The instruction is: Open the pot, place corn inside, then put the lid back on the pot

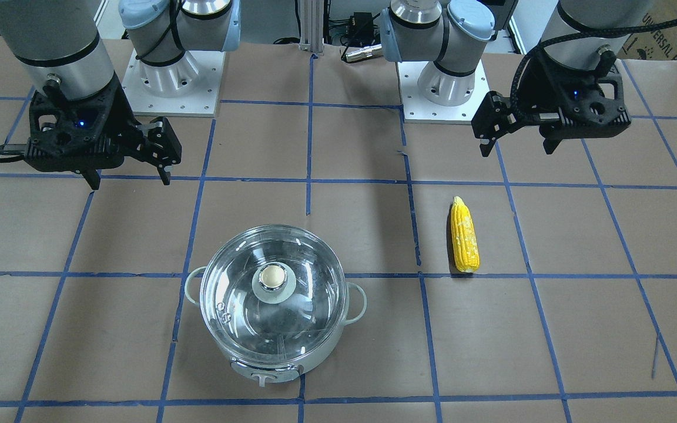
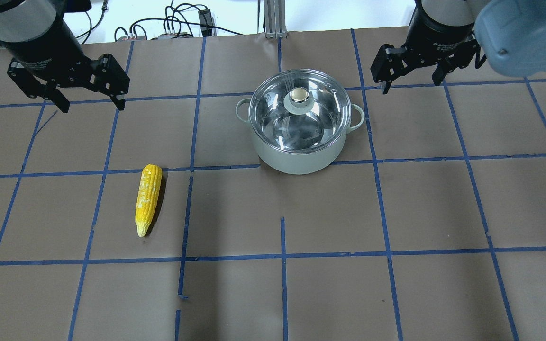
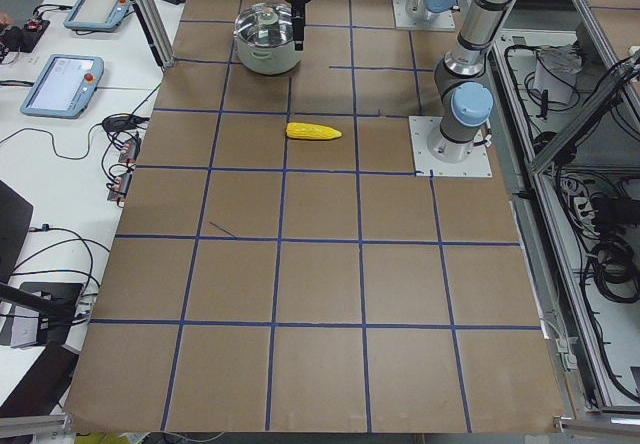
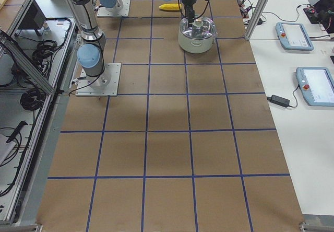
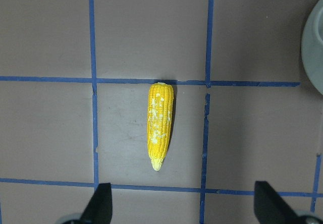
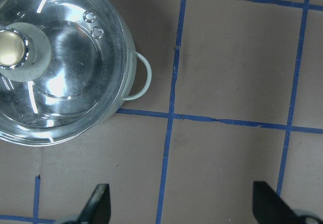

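The pot's glass lid has the knob [image 1: 272, 277] [image 6: 11, 49] in its middle. Next, I will move my right gripper to it and close there to lift the lid.
The pot [image 2: 296, 160] stands on the table at the back centre with the glass lid [image 2: 318, 123] on it; the lid's knob [image 2: 297, 95] points up. The corn [image 2: 148, 199] lies flat on the paper to the pot's left and nearer the robot, and also shows in the left wrist view [image 5: 159, 125]. My left gripper [image 2: 92, 105] is open and empty, hovering high above the table, roughly over the corn. My right gripper [image 2: 413, 85] is open and empty, hovering to the right of the pot; its wrist view shows the lid [image 6: 65, 82] and a side handle [image 6: 142, 77].
Brown paper with a blue tape grid [image 2: 282, 255] covers the table. The two arm bases [image 1: 174, 76] stand at the robot's side. Cables [image 2: 178, 23] lie beyond the far edge. Teach pendants [image 3: 62, 82] sit on side tables.
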